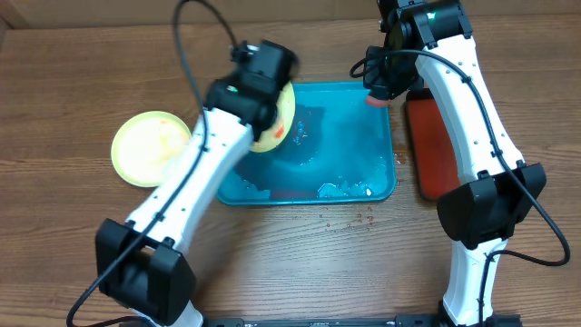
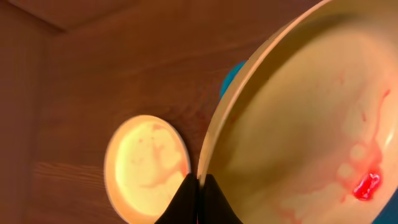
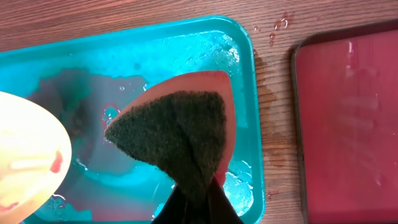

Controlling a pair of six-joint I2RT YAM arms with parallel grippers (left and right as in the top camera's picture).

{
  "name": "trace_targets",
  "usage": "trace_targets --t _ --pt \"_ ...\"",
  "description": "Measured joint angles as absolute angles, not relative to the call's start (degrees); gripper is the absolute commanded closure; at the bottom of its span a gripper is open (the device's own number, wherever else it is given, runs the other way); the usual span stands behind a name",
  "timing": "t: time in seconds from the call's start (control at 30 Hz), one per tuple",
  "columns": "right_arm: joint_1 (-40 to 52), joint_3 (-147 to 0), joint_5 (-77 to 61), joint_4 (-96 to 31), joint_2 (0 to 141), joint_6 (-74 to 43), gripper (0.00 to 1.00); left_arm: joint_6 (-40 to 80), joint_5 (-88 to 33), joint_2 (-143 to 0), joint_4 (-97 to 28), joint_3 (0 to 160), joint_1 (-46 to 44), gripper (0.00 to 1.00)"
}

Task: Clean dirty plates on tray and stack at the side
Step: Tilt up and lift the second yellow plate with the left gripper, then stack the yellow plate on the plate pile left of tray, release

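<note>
Next, my left gripper lets go of the smeared plate on top of the other yellow-green plate (image 1: 153,148) (image 2: 149,168), next to the turquoise tray.
My left gripper (image 2: 199,186) is shut on the rim of a yellow-green plate (image 2: 298,124) with a red sauce smear, holding it tilted above the left part of the turquoise tray (image 1: 354,186). The plate also shows in the overhead view (image 1: 277,127) and the right wrist view (image 3: 28,155). A second yellow-green plate (image 1: 147,147) lies on the table left of the tray, and it shows in the left wrist view (image 2: 146,165). My right gripper (image 3: 198,199) is shut on a red sponge with a dark green scouring face (image 3: 180,134), above the tray's far right corner (image 1: 379,98). The blue-white plate is out of view.
A red tray with a dark rim (image 1: 436,150) lies right of the turquoise tray, and it shows in the right wrist view (image 3: 348,118). The turquoise tray (image 3: 186,50) holds water and foam. Water drops lie on the wood in front of it (image 1: 349,218).
</note>
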State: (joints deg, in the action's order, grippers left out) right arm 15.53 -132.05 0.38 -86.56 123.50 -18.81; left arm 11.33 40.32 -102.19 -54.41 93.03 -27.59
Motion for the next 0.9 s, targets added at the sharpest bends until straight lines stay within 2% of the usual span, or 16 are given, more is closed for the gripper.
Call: trace_targets --t 0.3,0.9 --pt "15.5 -132.0 0.4 -86.6 123.5 -18.8 0.96 10.5 56.3 -102.2 -53.6 93.0 -35.3 0.96" --pt "15.5 -132.0 0.4 -86.5 123.5 -18.8 0.96 10.5 78.8 -102.2 -53.6 93.0 -39.7 0.96"
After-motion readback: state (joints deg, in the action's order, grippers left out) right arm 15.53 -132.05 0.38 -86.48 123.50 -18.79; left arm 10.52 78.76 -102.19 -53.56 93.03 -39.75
